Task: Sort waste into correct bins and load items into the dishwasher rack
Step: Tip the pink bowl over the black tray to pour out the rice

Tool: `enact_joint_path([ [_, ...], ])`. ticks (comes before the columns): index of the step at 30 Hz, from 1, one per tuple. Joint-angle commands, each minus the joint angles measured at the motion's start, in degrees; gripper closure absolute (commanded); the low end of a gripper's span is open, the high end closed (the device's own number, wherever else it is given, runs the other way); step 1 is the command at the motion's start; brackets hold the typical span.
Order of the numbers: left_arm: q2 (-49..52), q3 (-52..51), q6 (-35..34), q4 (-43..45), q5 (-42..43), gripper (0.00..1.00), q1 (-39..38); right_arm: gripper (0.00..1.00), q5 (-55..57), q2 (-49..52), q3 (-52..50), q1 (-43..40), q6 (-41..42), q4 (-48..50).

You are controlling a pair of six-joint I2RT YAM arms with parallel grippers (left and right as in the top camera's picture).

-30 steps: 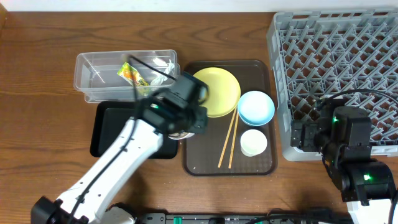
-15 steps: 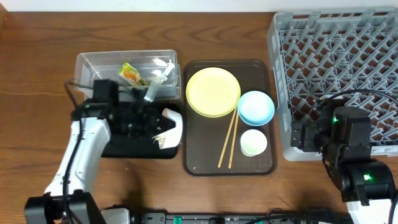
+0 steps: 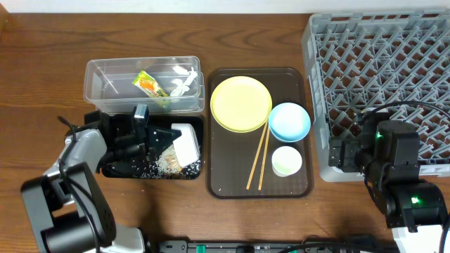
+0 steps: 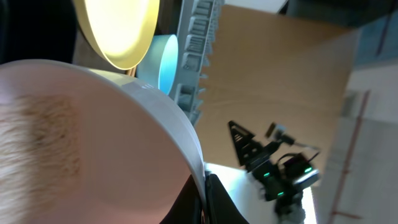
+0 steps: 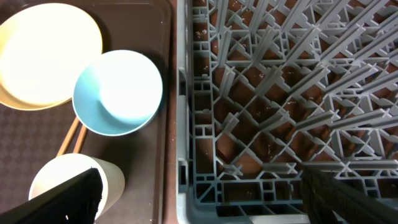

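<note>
Next, my left gripper lets go of the white bowl on top of the yellow plate [image 3: 254,95] [image 4: 132,20], over toward the side where the rack is.
My left gripper [image 3: 158,139] is shut on the rim of the white bowl [image 3: 185,144], holding it tipped on its side over the black tray [image 3: 116,167]. In the left wrist view the gripper [image 4: 203,200] pinches the bowl [image 4: 93,137]. Loose rice scraps [image 3: 166,163] lie in the black tray. The snack wrapper [image 3: 148,84] and white plastic scrap [image 3: 184,81] lie in the clear tub [image 3: 98,74]. The yellow plate [image 3: 241,103], blue bowl [image 3: 290,121], white cup [image 3: 287,161] and chopsticks [image 3: 258,158] rest on the brown tray. My right gripper [image 5: 202,199] is open and empty above the rack's [image 3: 383,70] front left corner.
The brown serving tray [image 3: 225,186] sits between the bins and the rack. The right wrist view shows the plate [image 5: 50,53], blue bowl [image 5: 118,93], cup [image 5: 68,180] and rack [image 5: 280,93]. Bare wooden table lies at the far left and along the back.
My left arm swung left from the brown tray with the white bowl and tipped it over the black tray. Rice now lies in that tray. The right arm has not moved.
</note>
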Motion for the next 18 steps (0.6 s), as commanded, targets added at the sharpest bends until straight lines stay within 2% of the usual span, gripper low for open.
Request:
enact_joint_path([
  [1, 2.08, -0.31, -7.98, -0.15, 3.89, 0.94, 1.64, 0.01, 0.37, -0.15, 1.22, -0.11, 0.74, -0.09],
  [9, 2.60, -0.28, -22.67, -0.15, 3.91, 0.94, 5.55, 0.01, 0.37, -0.15, 1.25, -0.11, 0.74, -0.11],
  [18, 2.60, -0.24, -26.75, -0.15, 3.91, 0.94, 7.19, 0.01, 0.39, -0.15, 1.22, -0.11, 0.74, -0.28],
])
